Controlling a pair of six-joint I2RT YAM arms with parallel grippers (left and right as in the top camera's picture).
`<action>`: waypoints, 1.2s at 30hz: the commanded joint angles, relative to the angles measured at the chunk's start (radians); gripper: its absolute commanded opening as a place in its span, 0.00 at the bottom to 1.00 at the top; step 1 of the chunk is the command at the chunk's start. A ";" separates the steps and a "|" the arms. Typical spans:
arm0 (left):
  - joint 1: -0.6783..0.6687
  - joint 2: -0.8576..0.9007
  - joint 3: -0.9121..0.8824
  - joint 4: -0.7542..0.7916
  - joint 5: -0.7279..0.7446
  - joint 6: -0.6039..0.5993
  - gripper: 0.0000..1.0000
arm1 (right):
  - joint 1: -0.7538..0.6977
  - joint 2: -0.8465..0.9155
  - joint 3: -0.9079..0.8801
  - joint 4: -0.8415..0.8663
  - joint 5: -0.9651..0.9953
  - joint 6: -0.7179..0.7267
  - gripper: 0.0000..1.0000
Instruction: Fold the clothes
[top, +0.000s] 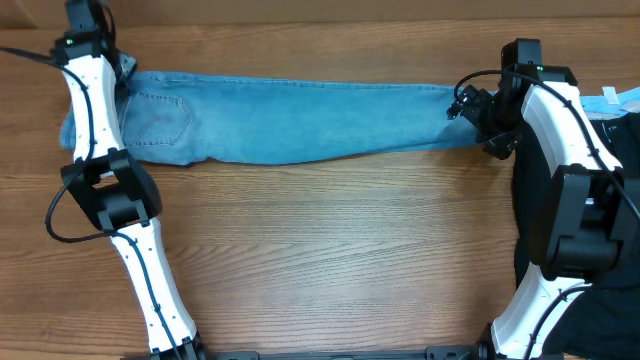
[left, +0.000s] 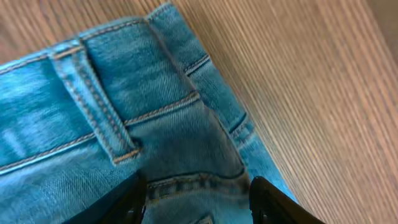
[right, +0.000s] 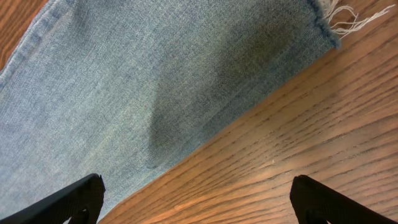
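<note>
The denim's upper waist edge lies rumpled, short of the layer beneath, so next my left gripper pinches the denim's raised fold (left: 202, 182) and straightens it before folding.
The clothes, a pair of light blue faded jeans (top: 300, 120), lie stretched flat across the far side of the table, waist to the left and hem to the right. My left gripper (left: 198, 199) is over the waist end, its dark fingers (left: 130, 202) standing apart on either side of a raised ridge of waistband denim (left: 118, 93). In the overhead view the left arm covers most of that gripper (top: 112, 78). My right gripper (right: 199, 199) is wide open at the frayed hem (right: 336, 18), one finger (right: 74, 199) over denim, the other above bare wood. From overhead the right gripper (top: 468, 105) sits at the leg's end.
The wooden table (top: 340, 250) spreads in front of the jeans. A light blue and white item (top: 622, 98) lies at the right edge behind the right arm. Something dark (top: 612, 310) sits at the lower right corner.
</note>
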 joint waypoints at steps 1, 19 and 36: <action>0.010 0.036 0.002 0.018 0.016 -0.028 0.47 | 0.003 0.001 -0.003 0.002 0.010 0.003 1.00; 0.012 0.011 0.106 -0.042 0.011 -0.119 0.54 | 0.003 0.001 -0.002 0.002 0.010 0.003 1.00; 0.012 0.011 0.003 -0.002 -0.010 -0.192 0.53 | 0.003 0.001 -0.003 0.002 0.010 0.003 1.00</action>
